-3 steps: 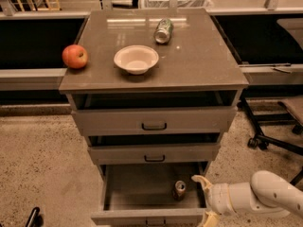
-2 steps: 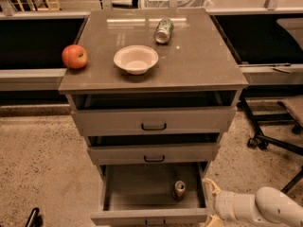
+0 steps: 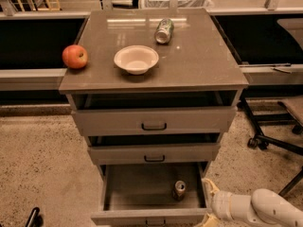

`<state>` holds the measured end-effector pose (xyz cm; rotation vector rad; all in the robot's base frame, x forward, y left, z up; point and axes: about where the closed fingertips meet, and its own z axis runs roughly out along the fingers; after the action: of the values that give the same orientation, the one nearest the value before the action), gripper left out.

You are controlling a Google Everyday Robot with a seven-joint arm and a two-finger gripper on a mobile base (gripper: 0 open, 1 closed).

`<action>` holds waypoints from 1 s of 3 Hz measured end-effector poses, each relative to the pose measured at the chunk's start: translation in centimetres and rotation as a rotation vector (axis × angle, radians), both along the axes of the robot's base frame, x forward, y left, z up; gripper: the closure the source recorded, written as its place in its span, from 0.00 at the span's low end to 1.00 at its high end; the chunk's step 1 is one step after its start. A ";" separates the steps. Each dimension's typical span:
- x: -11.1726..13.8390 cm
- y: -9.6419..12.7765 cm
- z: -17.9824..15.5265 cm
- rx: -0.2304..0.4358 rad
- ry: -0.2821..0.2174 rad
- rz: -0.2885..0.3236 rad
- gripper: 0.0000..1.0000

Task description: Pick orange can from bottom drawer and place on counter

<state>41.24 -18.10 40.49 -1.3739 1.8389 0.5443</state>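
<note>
Next, I will reach into the open bottom drawer and grip the orange can's body [image 3: 180,191] below its silver top.
The orange can [image 3: 179,189] stands upright inside the open bottom drawer [image 3: 142,216], towards its right side, silver top up. The counter [image 3: 194,65] is the glossy grey-brown top of the cabinet. My gripper [image 3: 209,185] is at the lower right, just outside the drawer's right wall and to the right of the can, apart from it. Only its pale tip shows ahead of the white arm [image 3: 255,207]. It holds nothing that I can see.
On the counter lie a red apple [image 3: 75,56] at the left edge, a white bowl [image 3: 136,59] and a green-and-white can [image 3: 164,30] on its side. The two upper drawers [image 3: 154,122] are slightly open. An office chair base [image 3: 274,136] stands at the right.
The arm has sunk lower and pulled back towards the bottom right corner, away from above the drawer. The orange can has not moved.
</note>
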 end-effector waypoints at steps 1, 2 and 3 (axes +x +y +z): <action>1.9 1.4 -5.8 0.013 -0.030 -0.006 0.00; 2.4 1.9 -6.5 0.006 -0.028 0.004 0.00; 5.3 3.5 -9.4 0.006 -0.051 0.040 0.00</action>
<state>46.54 -14.59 31.12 -1.4107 1.7714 0.5297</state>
